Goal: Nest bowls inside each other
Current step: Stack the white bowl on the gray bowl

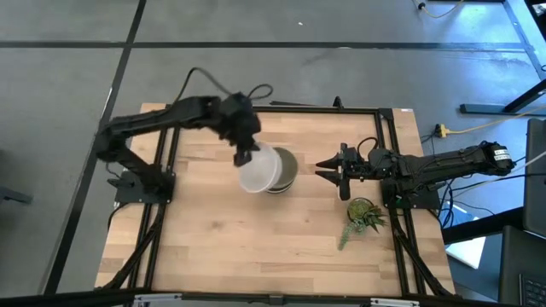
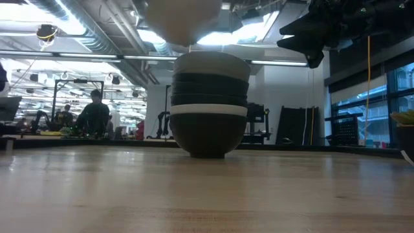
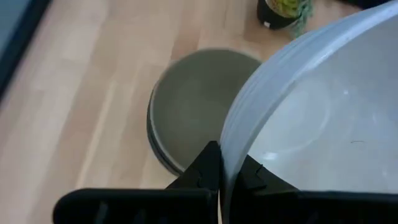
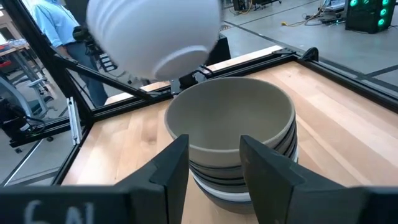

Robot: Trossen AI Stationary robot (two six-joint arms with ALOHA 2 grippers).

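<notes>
Next, I let go of the white bowl with my left gripper inside the grey-green bowl (image 1: 272, 168) (image 3: 205, 111) that sits on top of the stack.
A stack of nested bowls (image 1: 284, 173) stands near the table's middle, a grey-green bowl (image 4: 231, 121) on top, black ones and a white rim (image 2: 208, 110) under it. My left gripper (image 3: 229, 175) is shut on a white bowl (image 1: 258, 170), held in the air just left of and above the stack. That bowl also shows at the top of the low view (image 2: 184, 19) and in the right wrist view (image 4: 155, 34). My right gripper (image 1: 328, 172) hovers open to the right of the stack, fingers pointing at it. My left gripper pinches the white bowl's rim (image 3: 231, 149), one finger inside the bowl and one outside. The fingers come from above, on the bowl's far-left side. The bowl is lifted clear and tilted, its mouth facing partly sideways, above the left edge of the stack.
A small green plant sprig in a dark pot (image 1: 364, 215) lies near the right edge, beside the right arm's base. A black frame (image 1: 375, 112) borders the table. Bare wood (image 1: 256, 247) lies toward the near edge. People sit in the room behind (image 2: 94, 113).
</notes>
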